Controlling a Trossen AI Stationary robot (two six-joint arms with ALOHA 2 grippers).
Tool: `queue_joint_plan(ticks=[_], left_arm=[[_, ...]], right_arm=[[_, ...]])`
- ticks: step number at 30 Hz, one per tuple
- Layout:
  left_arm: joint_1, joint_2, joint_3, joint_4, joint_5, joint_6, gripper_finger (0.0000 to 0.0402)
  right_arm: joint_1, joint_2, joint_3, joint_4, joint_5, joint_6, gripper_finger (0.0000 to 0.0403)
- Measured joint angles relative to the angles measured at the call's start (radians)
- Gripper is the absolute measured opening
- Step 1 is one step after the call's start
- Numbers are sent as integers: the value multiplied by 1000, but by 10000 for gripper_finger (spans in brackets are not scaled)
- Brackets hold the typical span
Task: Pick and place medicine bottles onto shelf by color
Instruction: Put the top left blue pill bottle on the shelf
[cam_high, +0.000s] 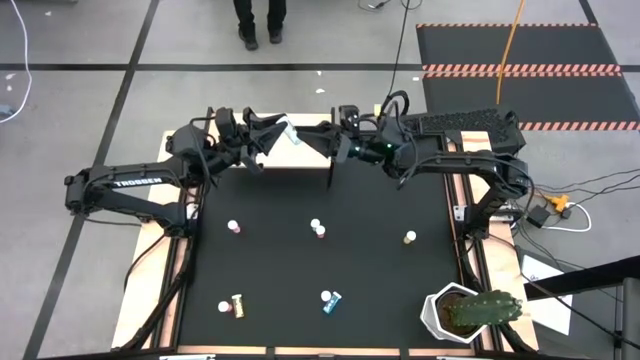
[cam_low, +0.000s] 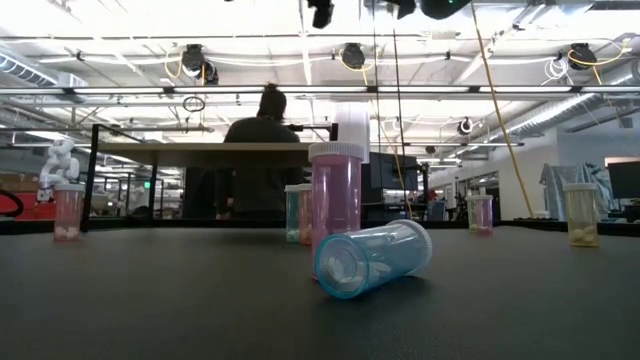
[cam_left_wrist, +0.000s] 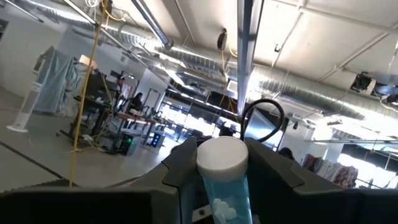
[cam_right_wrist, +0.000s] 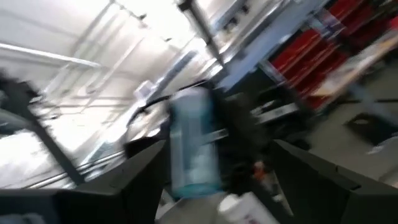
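Note:
My left gripper should wait to regrasp the white cap end-on until my right gripper takes the bottle's bottom end (cam_right_wrist: 198, 185), because the blue bottle lies crosswise in my left gripper.
My left gripper (cam_high: 270, 136) is raised over the table's far edge and shut on a blue medicine bottle (cam_left_wrist: 222, 186) with a white cap. My right gripper (cam_high: 316, 143) faces it from the right, open. That blue bottle (cam_right_wrist: 194, 144) shows ahead of the right gripper's spread fingers, untouched. The pale-wood shelf (cam_high: 306, 158) stands below both grippers at the far edge, and its board (cam_low: 200, 153) rests on dark legs. Other medicine bottles lie on the black mat. They include a pink one standing (cam_low: 336, 195) and a blue one on its side (cam_low: 372, 258). My left gripper pinches the blue bottle's body just below the white cap (cam_left_wrist: 221, 155), one dark finger (cam_left_wrist: 181, 167) on each side. The bottle lies along the fingers, with its cap end pointing back toward the wrist and tipped upward. It is lifted clear, above the shelf.
On the mat stand a pink bottle (cam_high: 234, 228), another pink one (cam_high: 318, 230) and a yellow one (cam_high: 410, 237). A yellow bottle (cam_high: 236, 305) and a blue bottle (cam_high: 331, 300) lie near the front. A white pot with a cactus (cam_high: 470, 312) sits at the front right corner. A person stands beyond the far edge.

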Motion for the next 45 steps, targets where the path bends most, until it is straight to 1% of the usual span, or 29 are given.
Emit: queue_joint_plan(ticks=[4,8,16,21,28,31,34,36,38,42,45], left_arm=[[1,-1,0,3,0,0,120],[1,-1,0,1,0,3,120],[1,-1,0,-5,0,9,120],[1,-1,0,-50,1,9,120],[0,-2,0,-54,6,8,120],[0,-2,0,-55,20,11,120],[0,-3,0,-61,59,4,121],[0,-24,0,-102,84,-24,129],[0,-46,0,-162,89,-67,145],[0,-114,22,-387,90,-126,191],[1,-131,91,-567,116,-122,225]], right_arm=[[13,16,1,-9,-5,-9,284],[17,14,-1,-5,-11,-29,269],[16,15,0,16,-55,-31,202],[16,15,-1,21,-59,-36,162],[15,15,-1,19,-79,-58,101],[15,14,-1,19,-100,-92,87],[11,8,-1,-3,-153,-169,89],[4,-5,-1,-56,-184,-234,98],[0,-19,-1,-116,-191,-317,103],[-1,-32,-1,-190,-211,-432,100],[0,-38,-1,-221,-220,-491,98]])
